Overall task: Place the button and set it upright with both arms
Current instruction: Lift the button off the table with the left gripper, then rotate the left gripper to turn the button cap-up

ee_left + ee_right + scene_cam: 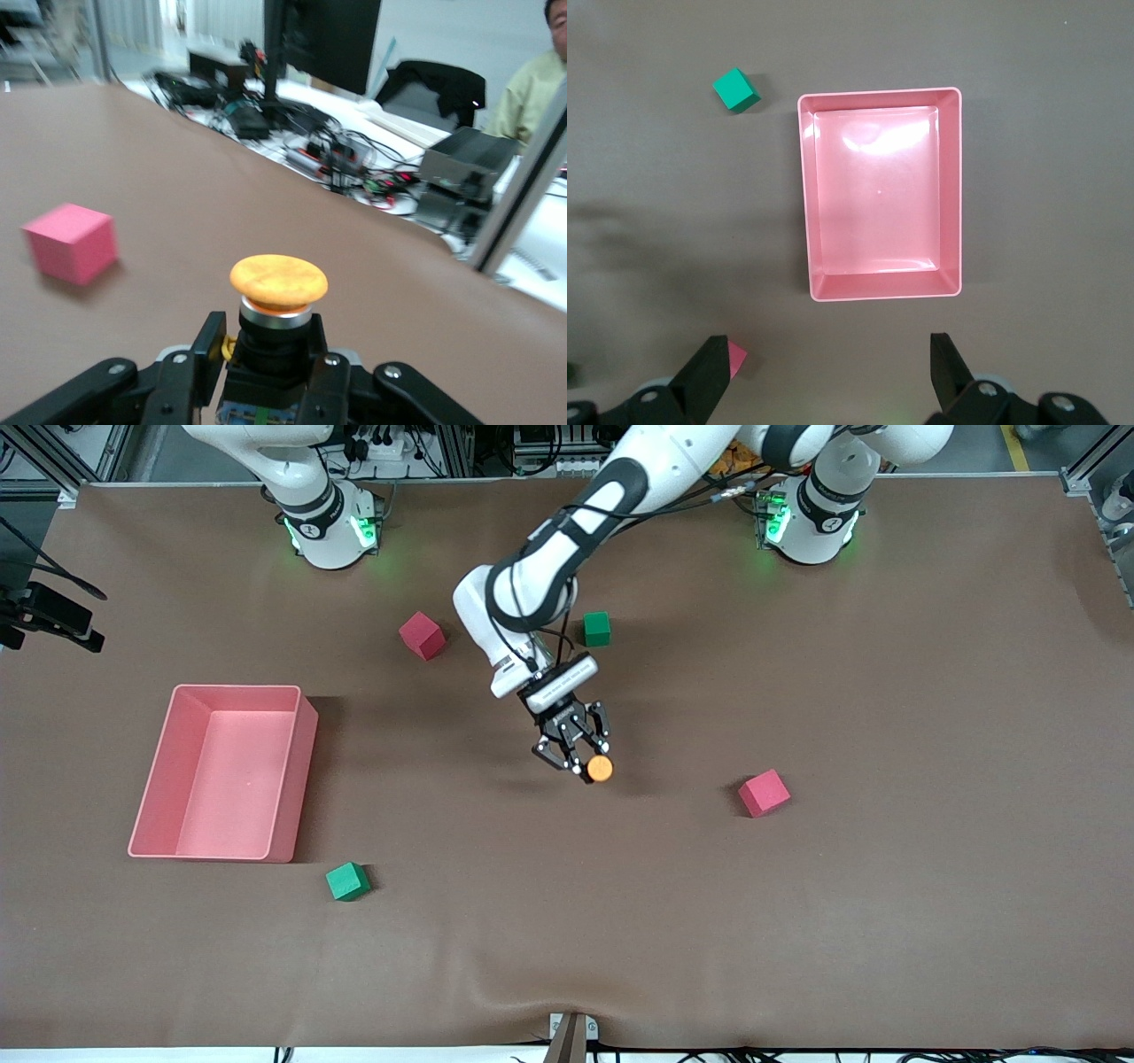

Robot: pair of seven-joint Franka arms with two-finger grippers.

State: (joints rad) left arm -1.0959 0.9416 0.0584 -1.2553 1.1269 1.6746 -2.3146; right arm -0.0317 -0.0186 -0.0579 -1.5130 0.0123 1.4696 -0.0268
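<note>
Next, my left gripper lets go of the button upright on the brown mat (592, 760) just below it, between the tray and the pink cube on my left.
My left gripper (580, 757) is shut on the button (600, 769) over the middle of the table. In the left wrist view the gripper (270, 345) clamps the button's black body between its fingers (209, 341), and the round orange cap (278, 282) sticks out past the fingertips. The dark-blue base sits deep between the jaws. My right gripper (828, 354) is open and empty, high over the table beside the pink tray (877, 91). It shows only in part at the left edge of the front view, where the right arm rises out of sight from its base.
The pink tray (235, 687) lies toward the right arm's end. Pink-red cubes (422, 635) (764, 793) and green cubes (596, 629) (346, 881) are scattered on the brown mat. One pink cube (71, 242) shows in the left wrist view. A green cube (734, 90) and a pink cube (735, 357) show in the right wrist view.
</note>
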